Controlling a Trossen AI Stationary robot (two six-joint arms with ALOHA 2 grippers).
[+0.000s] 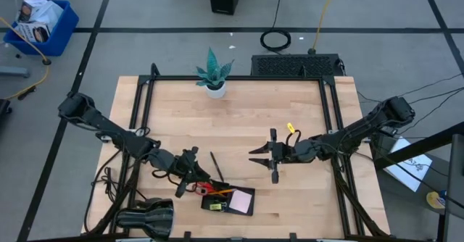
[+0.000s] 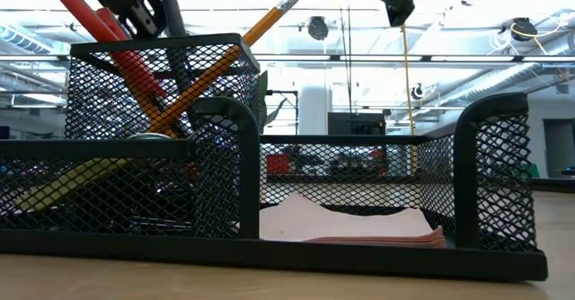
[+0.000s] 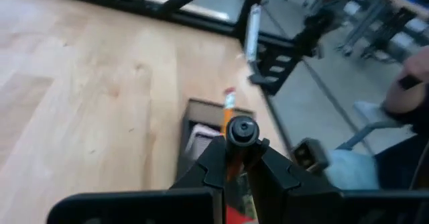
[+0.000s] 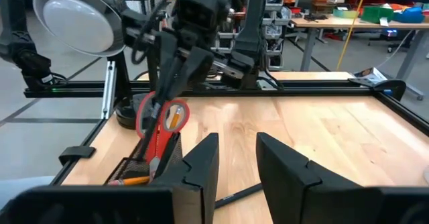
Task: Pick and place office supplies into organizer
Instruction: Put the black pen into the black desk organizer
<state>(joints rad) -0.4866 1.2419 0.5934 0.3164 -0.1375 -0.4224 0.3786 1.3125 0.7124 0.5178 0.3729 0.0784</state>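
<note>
My left gripper will let go of the black pen in the organizer's tall compartment point(image 1: 212, 187), next to the red-handled scissors and orange pencil.
The black mesh organizer point(image 1: 239, 202) stands near the table's front edge, left of centre. Its tall compartment point(image 2: 135, 84) holds red-handled scissors point(image 4: 155, 127) and an orange pencil point(image 2: 235, 38), both leaning. Its low compartment holds a pale pink note pad point(image 2: 350, 224). My left gripper point(image 3: 241, 147) hovers over the tall compartment, shut on a black pen point(image 2: 172, 22). Right of the organizer and higher, my right gripper point(image 4: 238, 163) stands open with nothing between its fingers. Another black pen point(image 1: 216, 164) lies flat on the table between the two grippers. My left gripper pinches the black pen's upper end point(image 3: 242, 130) between its two fingertips. The fingers come from the table's left, slanting a little downward. The pen hangs steeply below them, and its lower part reaches into the organizer's tall mesh compartment among the scissors and pencil.
A potted teal plant point(image 1: 214, 75) stands at the table's far edge. A black lamp point(image 1: 145, 217) lies at the near left corner. Black frame rails point(image 1: 145, 111) run along the table's sides. Bare wood stretches between the plant and the grippers.
</note>
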